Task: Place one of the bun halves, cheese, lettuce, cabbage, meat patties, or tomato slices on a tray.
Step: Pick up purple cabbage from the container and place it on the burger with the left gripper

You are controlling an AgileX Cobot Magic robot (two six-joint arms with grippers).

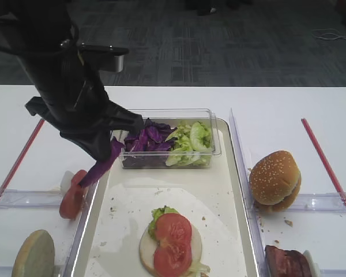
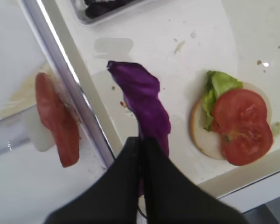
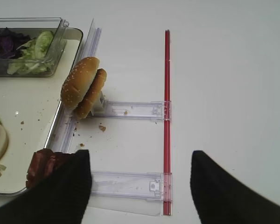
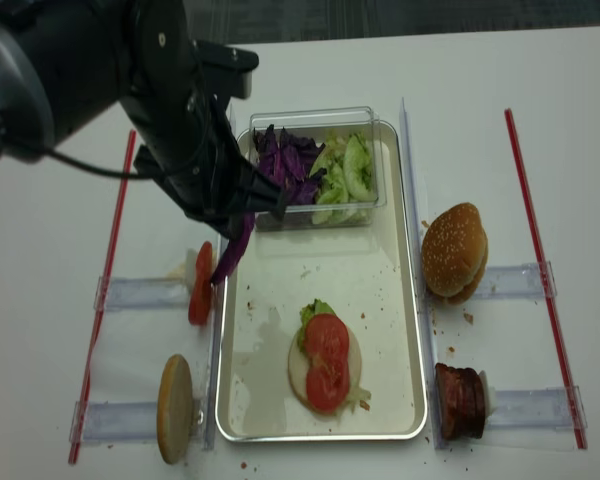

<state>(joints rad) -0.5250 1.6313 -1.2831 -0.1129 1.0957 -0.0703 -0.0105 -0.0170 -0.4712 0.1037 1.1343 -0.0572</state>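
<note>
Next, I lay the piece of purple cabbage, now hanging over the tray's rim, across the tomato slices on the pale bun half (image 4: 317, 354) (image 2: 231, 123) with my left gripper.
My left gripper (image 2: 142, 141) is shut on a long purple cabbage strip (image 2: 144, 95), which hangs over the left rim of the cream tray (image 1: 219, 190); the same cabbage (image 1: 102, 165) shows dangling below the left gripper (image 1: 114, 147). On the tray lies a pale bun half (image 1: 145, 248) topped with lettuce (image 2: 218, 84) and tomato slices (image 1: 173, 242). My right gripper (image 3: 140, 186) is open over a clear rail, right of a meat patty (image 3: 43, 164), with nothing between its fingers. A sesame bun (image 1: 275, 179) leans right of the tray.
A clear tub (image 1: 167, 115) with shredded purple leaves and lettuce sits at the tray's far end. A tomato slice (image 1: 73, 196) and a bun half (image 1: 33, 254) stand on clear rails left of the tray. Red straws (image 1: 328, 167) border both sides.
</note>
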